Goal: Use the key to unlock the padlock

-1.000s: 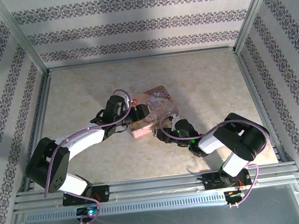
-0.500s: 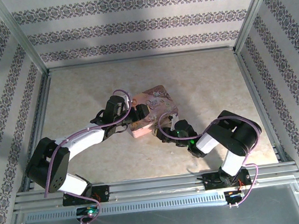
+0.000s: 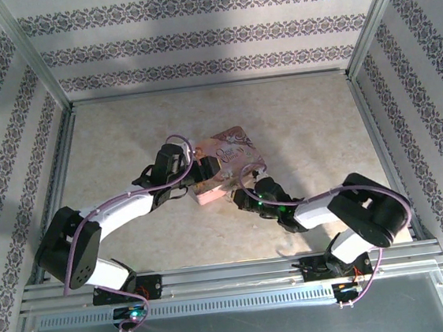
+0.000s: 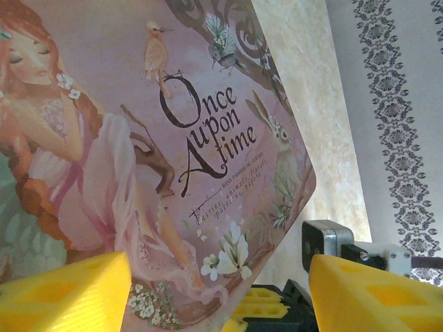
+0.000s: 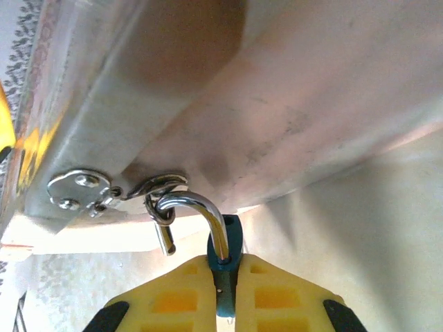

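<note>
The padlock's shackle is hooked through the hasp's ring while my right gripper holds the blue body, so I will open it, back away and take hold of the shackle itself [image 5: 210, 213].
The padlock [image 5: 227, 243] has a small blue body and a silvery shackle [image 5: 201, 206]. The shackle is hooked through the ring [image 5: 165, 185] of the hasp on the pink tin [image 5: 277, 90], and its free end hangs loose outside the body. My right gripper [image 5: 228, 261] is shut on the padlock's blue body, at the tin's near corner [image 3: 245, 198]. My left gripper [image 4: 218, 261] is open over the left part of the pink tin [image 4: 138, 138], its yellow fingers apart. The key is out of view.
The tin [image 3: 232, 155] lies mid-table, flat on the beige surface. Metal rails [image 3: 233, 272] run along the table's front edge, and patterned walls close the other three sides. The right gripper's yellow fingers [image 4: 270, 301] sit just past the tin's corner.
My right gripper has closed on the padlock's body. The right arm's elbow has swung down and to the right. The left arm and the tin have stayed put.
</note>
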Action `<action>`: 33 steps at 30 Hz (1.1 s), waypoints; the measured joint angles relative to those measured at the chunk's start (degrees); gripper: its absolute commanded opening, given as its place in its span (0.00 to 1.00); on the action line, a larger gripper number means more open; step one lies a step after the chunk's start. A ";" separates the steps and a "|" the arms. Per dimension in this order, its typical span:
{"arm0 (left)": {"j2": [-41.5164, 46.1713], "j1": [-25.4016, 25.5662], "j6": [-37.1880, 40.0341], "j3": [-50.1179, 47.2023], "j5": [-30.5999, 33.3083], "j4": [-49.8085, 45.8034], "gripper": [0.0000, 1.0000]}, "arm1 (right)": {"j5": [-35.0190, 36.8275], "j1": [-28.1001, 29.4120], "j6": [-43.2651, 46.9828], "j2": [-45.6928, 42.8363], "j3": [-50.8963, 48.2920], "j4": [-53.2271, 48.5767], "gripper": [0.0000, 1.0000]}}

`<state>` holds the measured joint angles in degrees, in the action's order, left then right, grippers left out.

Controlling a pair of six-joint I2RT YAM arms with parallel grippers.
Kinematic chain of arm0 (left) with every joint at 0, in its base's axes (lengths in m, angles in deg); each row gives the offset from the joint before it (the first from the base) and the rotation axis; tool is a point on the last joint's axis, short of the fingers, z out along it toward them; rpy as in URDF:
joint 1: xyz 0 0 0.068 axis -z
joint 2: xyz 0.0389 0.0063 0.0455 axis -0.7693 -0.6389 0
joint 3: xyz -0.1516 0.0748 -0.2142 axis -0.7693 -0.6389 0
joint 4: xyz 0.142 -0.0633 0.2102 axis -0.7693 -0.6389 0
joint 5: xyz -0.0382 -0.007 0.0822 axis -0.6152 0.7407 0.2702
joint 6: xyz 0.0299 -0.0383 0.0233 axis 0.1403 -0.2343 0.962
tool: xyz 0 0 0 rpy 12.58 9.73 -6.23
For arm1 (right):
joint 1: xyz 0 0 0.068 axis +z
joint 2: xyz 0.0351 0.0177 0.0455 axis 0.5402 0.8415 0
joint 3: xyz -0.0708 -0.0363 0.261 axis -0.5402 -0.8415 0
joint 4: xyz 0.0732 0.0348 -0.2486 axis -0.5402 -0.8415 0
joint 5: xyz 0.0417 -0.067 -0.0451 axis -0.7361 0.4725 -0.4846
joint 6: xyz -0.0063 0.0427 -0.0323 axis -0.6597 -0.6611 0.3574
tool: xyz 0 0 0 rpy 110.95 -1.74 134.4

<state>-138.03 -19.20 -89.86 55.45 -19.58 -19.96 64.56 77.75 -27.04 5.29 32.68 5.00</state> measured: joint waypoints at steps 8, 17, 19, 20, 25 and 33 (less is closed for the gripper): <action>0.00 0.44 0.00 -0.09 -0.11 0.28 0.69 | 8.68 2.80 -3.78 -4.00 9.18 -23.89 0.04; 0.02 0.42 0.02 -0.09 0.00 0.28 0.69 | 16.24 5.03 -7.96 -0.17 15.65 -34.64 0.03; 0.02 0.42 0.02 -0.09 0.02 0.28 0.69 | 17.16 5.44 -8.68 0.79 16.83 -35.76 0.03; 0.02 0.42 0.04 -0.09 0.02 0.28 0.69 | 17.57 5.49 -8.98 1.38 17.51 -36.35 0.04; 0.07 0.42 0.17 -0.09 0.28 0.28 0.69 | 20.37 5.75 -10.29 4.20 20.22 -37.53 0.08; 0.20 0.42 0.24 -0.11 1.05 0.26 0.69 | 22.43 6.58 -11.96 7.82 21.97 -38.10 0.29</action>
<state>-137.83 -18.78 -89.62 55.34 -18.53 -19.69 86.99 84.33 -38.99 13.12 54.65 -33.09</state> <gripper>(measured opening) 0.687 0.254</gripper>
